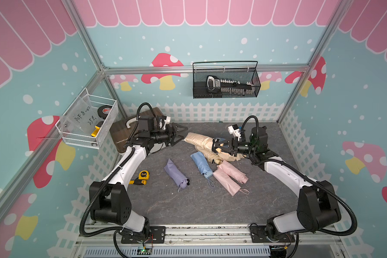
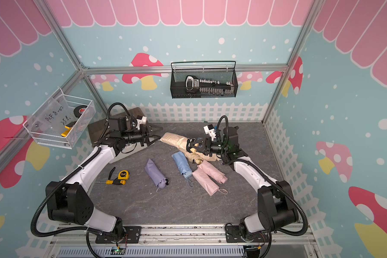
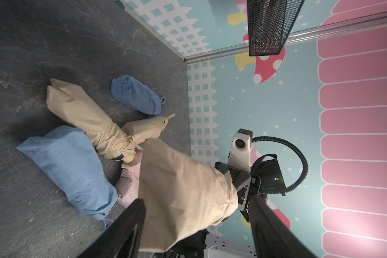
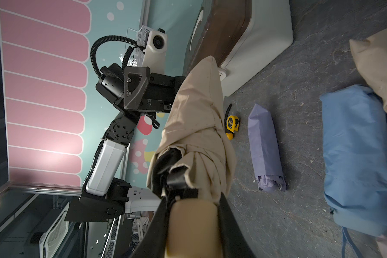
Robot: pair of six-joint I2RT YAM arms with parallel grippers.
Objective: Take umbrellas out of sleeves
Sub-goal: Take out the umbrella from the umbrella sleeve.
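The far end of the beige sleeve lies loose between the left gripper's open fingers, so they should pinch that end (image 2: 163, 137) before the right gripper pulls out the beige umbrella.
My right gripper (image 1: 218, 146) (image 4: 192, 212) is shut on the stubby handle (image 4: 192, 225) of a beige umbrella (image 1: 199, 140) (image 2: 174, 139). A beige sleeve (image 4: 199, 100) (image 3: 183, 189) covers most of the umbrella, and pleats and a black strap (image 4: 177, 176) show near the handle. My left gripper (image 1: 179, 135) (image 2: 157, 133) (image 3: 197, 201) is open, its fingers either side of the sleeve's far end. On the table lie a second beige umbrella (image 1: 210, 155), a blue one (image 1: 201, 164), a lilac one (image 1: 175, 174) and two pink ones (image 1: 232, 170). A second blue umbrella (image 3: 136, 95) lies behind.
A yellow tape measure (image 1: 143, 175) and a screwdriver (image 2: 114, 181) lie under the left arm. A brown-topped case (image 1: 123, 131) sits at the back left corner. A white wire basket (image 1: 87, 120) and a black one (image 1: 226, 80) hang on the walls.
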